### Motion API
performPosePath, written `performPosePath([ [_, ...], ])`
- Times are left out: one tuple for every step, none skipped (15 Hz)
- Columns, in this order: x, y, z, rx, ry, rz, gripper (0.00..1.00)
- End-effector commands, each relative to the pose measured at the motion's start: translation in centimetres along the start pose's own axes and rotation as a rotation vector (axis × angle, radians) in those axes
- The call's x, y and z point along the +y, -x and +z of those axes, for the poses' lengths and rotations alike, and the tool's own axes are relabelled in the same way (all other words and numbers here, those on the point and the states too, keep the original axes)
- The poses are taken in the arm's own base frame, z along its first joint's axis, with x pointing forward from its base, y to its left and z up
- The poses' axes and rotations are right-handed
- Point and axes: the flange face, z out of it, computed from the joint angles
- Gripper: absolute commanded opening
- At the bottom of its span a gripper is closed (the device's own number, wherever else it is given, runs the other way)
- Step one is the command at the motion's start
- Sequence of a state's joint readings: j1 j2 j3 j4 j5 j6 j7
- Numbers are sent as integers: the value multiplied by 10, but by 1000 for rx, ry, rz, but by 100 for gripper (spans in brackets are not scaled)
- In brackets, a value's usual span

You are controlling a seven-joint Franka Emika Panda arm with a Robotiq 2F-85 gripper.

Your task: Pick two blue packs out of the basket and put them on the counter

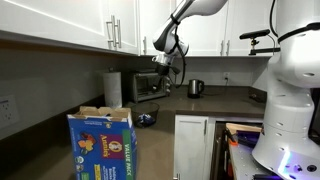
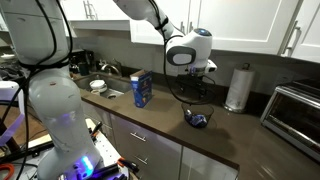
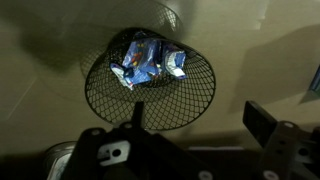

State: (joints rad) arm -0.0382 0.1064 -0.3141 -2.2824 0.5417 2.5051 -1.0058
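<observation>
The robot's gripper should next go down into the mesh basket and close on the blue pack (image 1: 147, 119) (image 3: 175, 66) that lies nearer the big blue carton.
A small dark round mesh basket (image 3: 100, 92) sits on the dark counter (image 3: 255, 55) and holds several blue packs (image 3: 148, 58). In the wrist view my gripper (image 3: 200, 122) is open and empty, well above the basket, with one finger over the basket's near rim and the other over bare counter. The basket shows in both exterior views (image 1: 147, 118) (image 2: 197, 118) with a bit of blue inside. The gripper hangs high above it (image 1: 168, 64) (image 2: 192, 78).
A big blue carton (image 1: 103, 142) (image 2: 141, 88) stands on the counter. A toaster oven (image 1: 148, 85) (image 2: 295, 115) and a paper towel roll (image 1: 112, 88) (image 2: 238, 87) stand by the wall. A kettle (image 1: 196, 87) stands further along. White cabinets hang overhead.
</observation>
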Motion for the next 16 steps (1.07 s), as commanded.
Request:
performPosePath([
  [14,-17,37,-17,-3,5,100],
  [16,-18,46,-25,-12,4,100],
  [16,-21,58,-35,-17,4,100],
  [18,-22,68,-48,-16,1,100],
  [15,-23,81,-56,-23,0,100],
  [16,-23,92,-68,-15,-2,100],
  [17,-24,103,-73,-4,-5,100],
  [17,-26,111,-78,6,-10,100],
  [18,-26,121,-83,30,-13,100],
  [18,-25,129,-87,42,-12,100],
  [21,-26,135,-94,64,-17,100],
  [25,-27,137,-101,84,-26,100],
  [28,-29,141,-108,111,-43,100],
  [29,-29,146,-119,132,-59,100],
  [28,-29,153,-129,147,-71,100],
  [29,-28,156,-135,159,-78,100],
])
